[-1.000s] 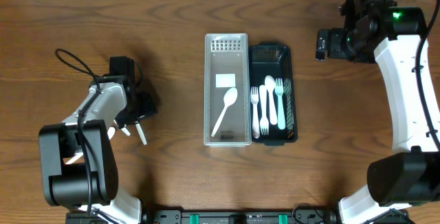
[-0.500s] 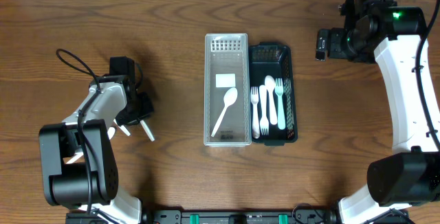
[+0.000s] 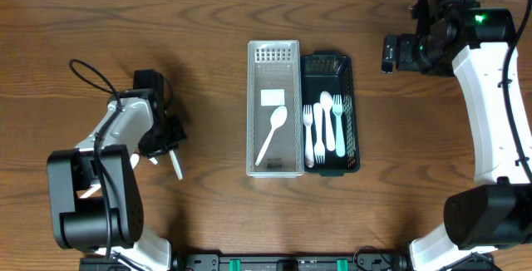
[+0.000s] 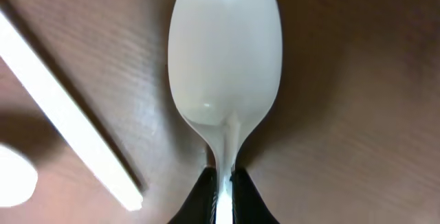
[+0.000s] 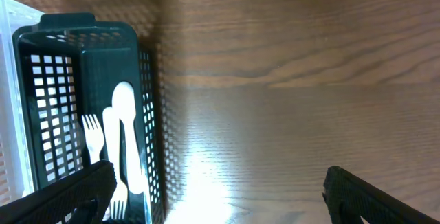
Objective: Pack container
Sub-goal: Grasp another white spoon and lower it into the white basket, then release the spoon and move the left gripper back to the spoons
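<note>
Next, I release the white plastic spoon with my left gripper inside the white basket (image 3: 273, 131), just below the white label.
In the left wrist view my left gripper (image 4: 222, 174) is shut on the thin handle of a white plastic spoon (image 4: 225, 52), whose bowl points away over the wood. From overhead the left gripper (image 3: 165, 138) sits at the table's left, with white utensil handles (image 3: 176, 165) sticking out below it. A white basket (image 3: 273, 71) in the middle holds one white spoon (image 3: 273, 134). Beside it, a black basket (image 3: 349, 80) holds several white forks and spoons (image 3: 327, 125). My right gripper (image 5: 220, 196) is open over bare wood, right of the black basket (image 5: 148, 114).
A second white handle (image 4: 69, 114) lies on the table left of the held spoon. A white label (image 3: 273, 96) lies inside the white basket. The right arm (image 3: 490, 96) runs down the table's right side.
The left gripper's fingers have closed on the spoon's handle, and the white utensils below it have shifted slightly. The right arm has not moved.
</note>
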